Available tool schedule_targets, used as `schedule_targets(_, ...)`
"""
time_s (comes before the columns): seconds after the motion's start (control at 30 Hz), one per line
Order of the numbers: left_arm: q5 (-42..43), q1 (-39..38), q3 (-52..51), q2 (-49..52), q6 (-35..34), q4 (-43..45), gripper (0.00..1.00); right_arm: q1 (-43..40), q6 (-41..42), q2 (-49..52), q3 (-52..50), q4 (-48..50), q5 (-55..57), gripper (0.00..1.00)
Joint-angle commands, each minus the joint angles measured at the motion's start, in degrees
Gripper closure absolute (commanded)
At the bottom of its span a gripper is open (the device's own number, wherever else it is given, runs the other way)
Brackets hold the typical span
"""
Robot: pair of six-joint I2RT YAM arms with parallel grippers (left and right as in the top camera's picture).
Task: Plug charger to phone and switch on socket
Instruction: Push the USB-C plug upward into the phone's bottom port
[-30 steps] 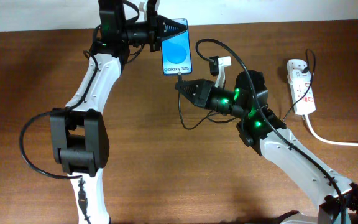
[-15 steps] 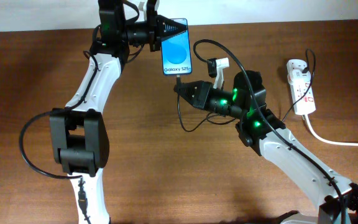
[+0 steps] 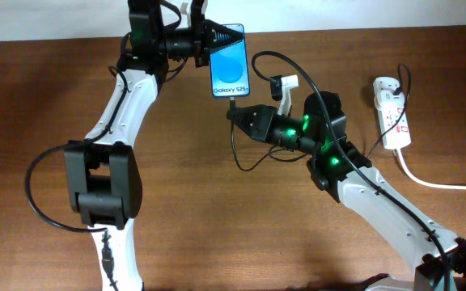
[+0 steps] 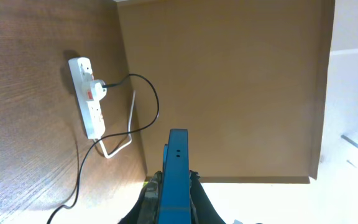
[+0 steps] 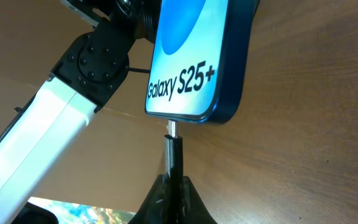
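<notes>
Next, my left gripper lets go of the phone on the bare brown table (image 3: 209,132) beside the fingertips of my right gripper.
The phone (image 3: 230,65), blue screen with "Galaxy S25+" text, is held at the table's far edge by my left gripper (image 3: 235,35), which is shut on its top end. In the left wrist view the phone (image 4: 178,162) shows edge-on between the jaws (image 4: 175,196). My right gripper (image 3: 235,112) is shut on the charger's black connector (image 5: 173,149), just below the phone (image 5: 194,50). The metal tip sits at the phone's bottom edge; how deep it is seated I cannot tell. The charger cable (image 3: 237,153) loops away. The white socket (image 3: 393,113) lies at the right.
The socket's thick white cord (image 3: 439,183) runs off the right edge. In the left wrist view the socket (image 4: 87,96) has a black cable (image 4: 149,99) leading from it. My left arm (image 5: 67,93) fills the right wrist view's left side. Brown wood table (image 3: 217,226).
My right gripper with the connector has edged slightly left. The left gripper and phone have held still.
</notes>
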Motion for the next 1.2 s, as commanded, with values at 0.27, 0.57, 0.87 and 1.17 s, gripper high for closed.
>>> schedule_targets(0.27, 2.56, -0.35, 0.94, -0.7, -0.79, 1.9, 1.0, 0.37, 0.7, 1.11, 1.01, 0.22, 1.16, 0.96)
schedule_targets(0.57, 2.29, -0.72, 0.94, -0.7, -0.52, 1.95, 1.0, 0.35, 3.13, 1.14, 1.01, 2.1, -1.29, 0.96)
schedule_targets(0.87, 2.51, 0.17, 0.94, -0.7, -0.52, 1.97, 1.0, 0.31, 4.33, 1.14, 1.01, 2.1, -3.87, 0.96)
schedule_targets(1.17, 2.49, 0.17, 0.94, -0.7, 0.13, 1.95, 1.0, -1.25, 4.35, 1.14, 1.01, 2.12, -4.72, 0.96)
